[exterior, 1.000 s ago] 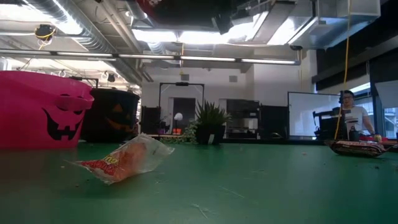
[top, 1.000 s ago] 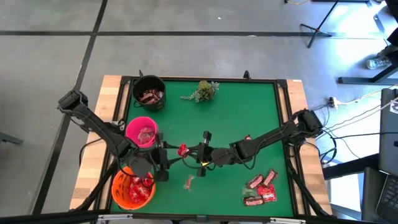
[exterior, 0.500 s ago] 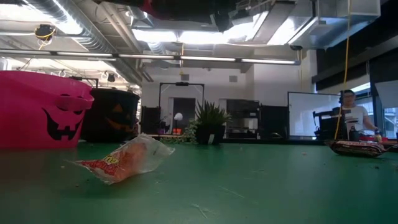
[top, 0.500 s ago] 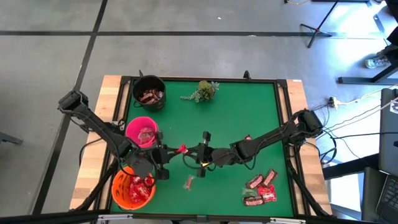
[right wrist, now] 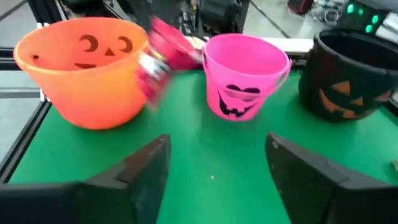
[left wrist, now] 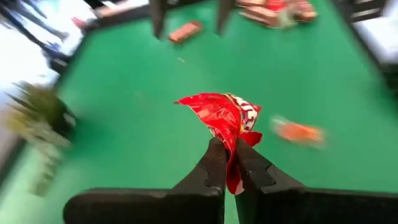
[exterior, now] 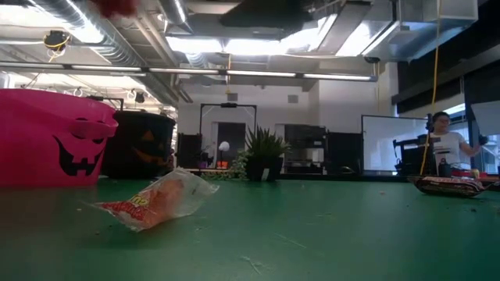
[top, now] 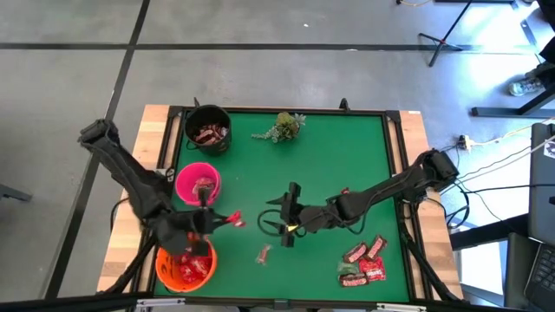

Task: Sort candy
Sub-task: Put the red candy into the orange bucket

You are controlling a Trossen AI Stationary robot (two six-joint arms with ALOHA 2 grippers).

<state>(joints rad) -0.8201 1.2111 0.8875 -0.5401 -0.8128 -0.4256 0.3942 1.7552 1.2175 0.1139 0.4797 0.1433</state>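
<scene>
Next, my left gripper lets go of the red candy packet on the red candy inside the orange bowl [top: 196, 258].
My left gripper [top: 222, 220] [left wrist: 227, 146] is shut on a bright red shiny candy packet [left wrist: 221, 114] [top: 233, 220], above the table just beyond the orange bowl [top: 185, 264]. Facing it near the table's middle, my right gripper [top: 273, 224] [right wrist: 217, 168] stands open with nothing between its fingers. In the right wrist view the packet [right wrist: 163, 55] shows blurred between the orange bowl [right wrist: 87, 68] and the pink bowl [right wrist: 244, 74]. A pile of red and brown candy [top: 363, 263] lies at the near right. One small piece [top: 264, 254] lies alone on the mat. My left gripper pinches one crumpled end of the red packet [left wrist: 231, 163] between its two fingers. The fingers slant a little downward and come from the table's left. The rest of the packet stands out beyond the fingertips, lifted clear of the table.
A black bowl [top: 208, 130] with brown bars stands at the far left, the pink bowl [top: 198, 184] between it and the orange one. A green sprig [top: 282, 126] lies at the far edge. A clear orange wrapper [exterior: 156, 199] lies on the mat in the low view.
My left gripper has shut on the red packet that my right gripper held out, then drawn back with it toward the table's left, nearer the orange bowl. My right gripper has opened and let the packet go, staying near the middle.
</scene>
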